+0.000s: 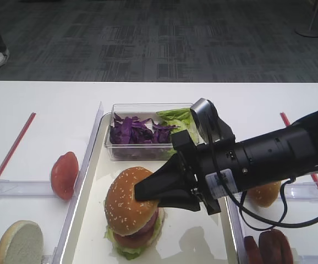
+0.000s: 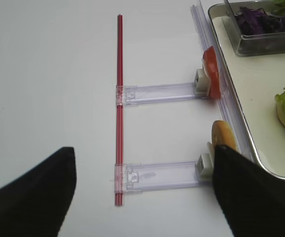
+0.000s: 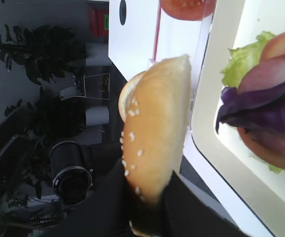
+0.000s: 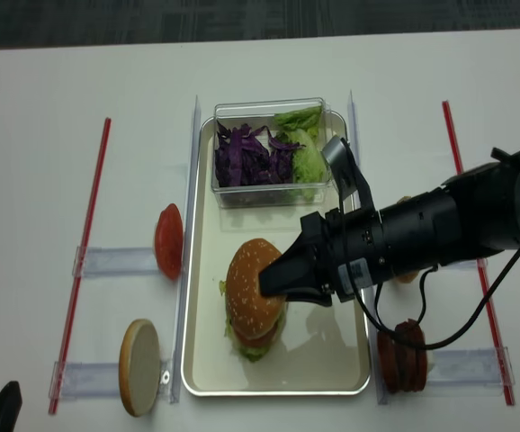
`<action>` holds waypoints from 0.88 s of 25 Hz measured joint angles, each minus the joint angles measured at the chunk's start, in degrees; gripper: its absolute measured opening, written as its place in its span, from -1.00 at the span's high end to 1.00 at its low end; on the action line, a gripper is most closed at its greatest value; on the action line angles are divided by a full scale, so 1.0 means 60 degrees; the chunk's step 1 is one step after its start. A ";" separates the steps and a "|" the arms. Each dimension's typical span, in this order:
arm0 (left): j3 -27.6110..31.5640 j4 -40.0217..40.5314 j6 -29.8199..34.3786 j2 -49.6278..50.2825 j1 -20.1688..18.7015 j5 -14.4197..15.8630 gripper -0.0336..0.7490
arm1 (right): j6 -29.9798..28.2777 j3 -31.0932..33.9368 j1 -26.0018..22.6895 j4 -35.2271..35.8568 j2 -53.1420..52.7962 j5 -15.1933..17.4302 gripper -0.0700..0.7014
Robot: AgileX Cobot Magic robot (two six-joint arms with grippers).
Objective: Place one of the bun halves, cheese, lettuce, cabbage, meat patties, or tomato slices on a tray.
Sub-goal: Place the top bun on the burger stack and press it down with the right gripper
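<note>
The robot's right gripper needs to release the sesame bun top onto the purple cabbage crowning the stacked burger (image 4: 255,298) (image 3: 262,104).
My right gripper (image 1: 142,191) is shut on the edge of a sesame bun top (image 1: 127,197), holding it over the stacked burger (image 1: 134,237) on the cream tray (image 1: 93,220). In the right wrist view the bun top (image 3: 155,133) stands edge-on between the black fingers (image 3: 108,207), apart from the stack's purple cabbage (image 3: 266,106), lettuce (image 3: 243,59) and red slices. A tomato slice (image 1: 64,175) and a pale bun half (image 1: 19,243) stand left of the tray. A second bun top (image 1: 264,193) and meat patties (image 1: 266,246) lie to the right. My left gripper (image 2: 145,150) is open over bare table.
A clear box (image 1: 142,109) at the tray's far end holds shredded cabbage (image 1: 131,132) and lettuce (image 1: 178,118). Clear plastic rails (image 2: 157,92) and red strips (image 2: 119,98) flank the tray. The right arm's cable (image 1: 269,217) loops low near the right rail.
</note>
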 joint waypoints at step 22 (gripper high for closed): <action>0.0000 0.0007 0.0000 0.0000 0.0000 0.0000 -0.47 | -0.0309 -0.0863 0.0390 -0.0025 0.1019 -0.0045 0.38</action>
